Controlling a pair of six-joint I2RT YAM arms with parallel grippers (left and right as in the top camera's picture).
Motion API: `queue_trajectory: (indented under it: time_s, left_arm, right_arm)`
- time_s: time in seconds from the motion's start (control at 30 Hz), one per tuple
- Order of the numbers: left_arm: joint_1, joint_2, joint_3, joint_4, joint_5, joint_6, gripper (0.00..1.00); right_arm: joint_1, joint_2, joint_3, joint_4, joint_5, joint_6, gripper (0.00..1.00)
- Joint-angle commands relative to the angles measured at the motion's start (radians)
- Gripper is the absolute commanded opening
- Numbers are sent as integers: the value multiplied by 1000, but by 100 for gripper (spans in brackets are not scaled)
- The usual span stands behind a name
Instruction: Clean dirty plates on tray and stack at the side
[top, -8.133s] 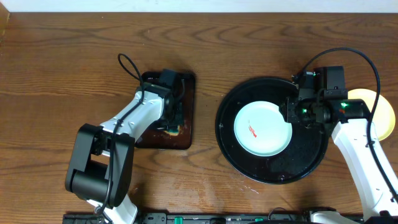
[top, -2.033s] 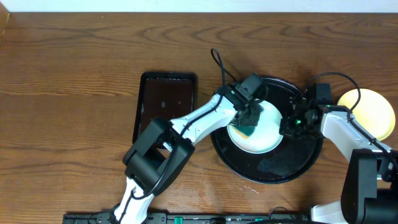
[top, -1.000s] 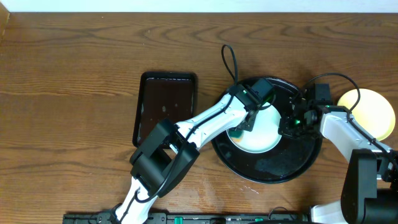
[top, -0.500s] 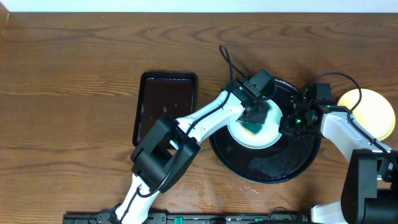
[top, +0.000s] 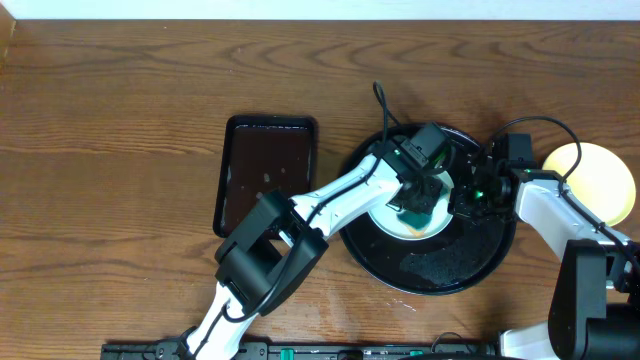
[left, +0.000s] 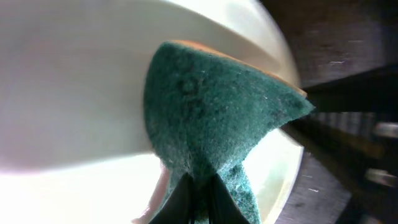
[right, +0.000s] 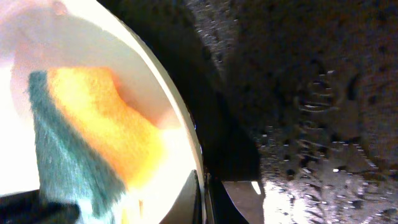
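Observation:
The robot's left gripper needs to set the green and orange sponge down in the middle of the rectangular dark brown tray (top: 270, 181).
A pale mint-white plate (top: 395, 226) lies on the round black tray (top: 470, 258). My left gripper (top: 421, 193) is shut on a green and orange sponge (top: 417, 207) and presses it on the plate's right half. In the left wrist view the sponge (left: 211, 118) fills the middle, pinched at its base by the left gripper (left: 198, 200), with the plate (left: 74, 93) white behind it. My right gripper (top: 458, 198) is shut on the plate's right rim. The right wrist view shows that rim clamped in the right gripper (right: 202, 196), the sponge (right: 106, 124) on the plate (right: 37, 37), and the wet tray (right: 323, 93).
A pale yellow plate (top: 598, 180) sits on the table just right of the black tray, beside my right arm. A rectangular dark brown tray (top: 265, 170) lies to the left, with my left arm stretched across the gap between the two trays.
My left gripper has carried the sponge rightward from over the brown tray onto the plate. The right gripper has moved down and closed on the rim.

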Motion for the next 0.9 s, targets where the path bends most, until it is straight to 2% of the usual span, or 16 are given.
queue_trajectory:
  time_s: [0.0,0.2,0.33,0.43,0.63,0.77,0.87]
  left_arm:
    - [3,13,-24,-61,-353,-10,7]
    - [3,13,-21,-113,-705,-10,8]
    - [2,13,6,-171,-824,-10,7]
    - [2,10,47,-228,-803,-10,7]
    - [8,-55,122,-293,-555,-10,7]
    - [42,-126,122,-335,-507,-10,7]
    - [109,-172,122,-434,-475,-11,8]
  right_arm:
    - [11,-12,1,-1,14,1,1]
    - [10,-11,1,-1,14,1,1]
    - [10,-12,1,-1,14,1,1]
    - [10,-12,1,-1,14,1,1]
    - [10,-12,1,7,14,0,1]
    - [11,-12,1,33,13,-62,1]
    - [12,-12,1,41,13,-109,9]
